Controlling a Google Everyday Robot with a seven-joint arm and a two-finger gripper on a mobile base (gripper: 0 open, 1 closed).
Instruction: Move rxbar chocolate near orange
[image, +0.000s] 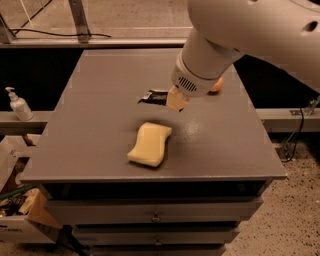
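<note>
Next, I let go of the rxbar chocolate, now held just above the table's middle, with my gripper on the grey table (170, 127), against the back corner of the yellow sponge.
The rxbar chocolate (152, 97), a small flat black bar, sticks out to the left of my gripper (169, 99), which is shut on it just above the grey table (100, 110) near its middle. The orange (216, 86) lies at the right back of the table, mostly hidden behind my white arm (210, 55); only a sliver shows. The bar is a short way left of the orange.
A pale yellow wavy sponge (150, 144) lies in front of the gripper, toward the table's front edge. A hand-sanitiser bottle (17, 104) stands on a ledge at the left. Boxes with clutter (20, 210) sit on the floor at lower left. Drawers (155, 215) lie under the tabletop.
</note>
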